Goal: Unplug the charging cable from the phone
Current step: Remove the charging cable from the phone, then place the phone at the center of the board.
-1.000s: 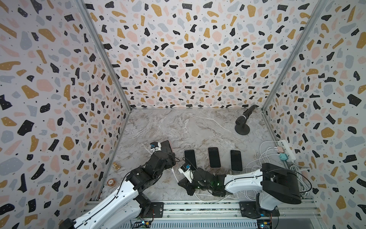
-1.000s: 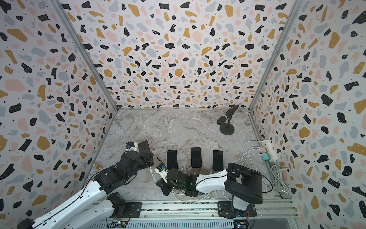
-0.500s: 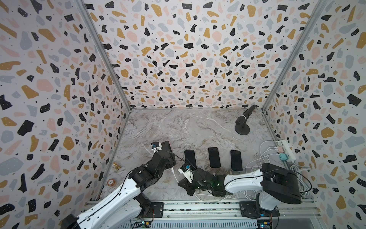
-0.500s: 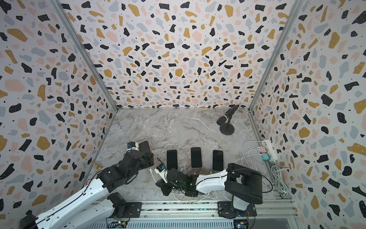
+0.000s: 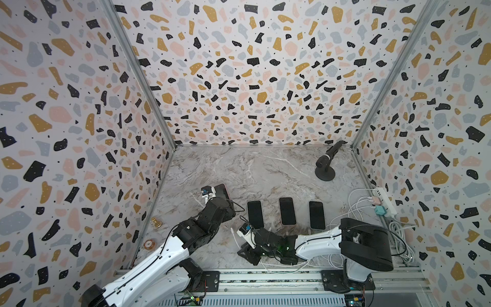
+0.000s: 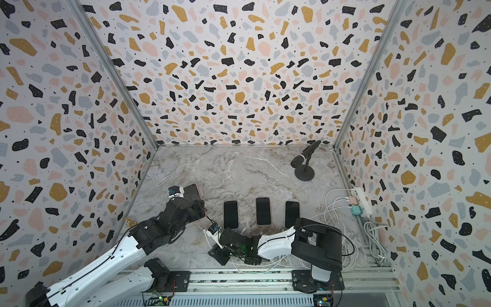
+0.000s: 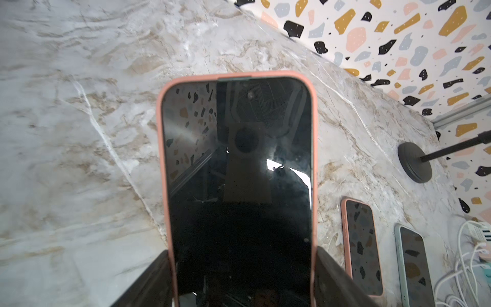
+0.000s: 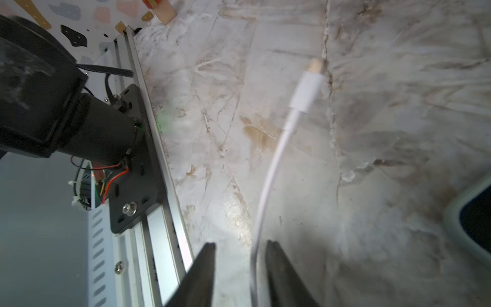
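Note:
My left gripper has the pink-cased phone. It will let go of it on the marble [image 5: 228, 214] beside the lying phone farthest from the microphone.
The phone [image 7: 236, 172], dark-screened in a pink case, sits between the fingers [image 7: 159, 265] of my left gripper [image 7: 243, 255], which is shut on its long edges. In both top views the phone [image 5: 221, 190] [image 6: 191, 192] is at the left, tilted up off the marble floor. The white charging cable [image 8: 268, 180] lies loose on the marble, its plug [image 8: 307, 90] free and in no phone. It runs between the parted fingers of my right gripper [image 8: 240, 243], close to one finger and not pinched. In a top view the right gripper [image 5: 245, 253] is low by the front rail.
Three more phones [image 5: 255, 214] [image 5: 287, 211] [image 5: 317, 215] lie in a row mid-floor. A microphone on a stand [image 5: 325, 162] stands at the back right. A power strip [image 5: 384, 200] and coiled white cables [image 5: 398, 234] line the right wall. The left arm's base [image 8: 79, 125] is near the right gripper.
My right gripper's jaws have parted and the cable now lies free between them. The left arm with the phone has barely shifted.

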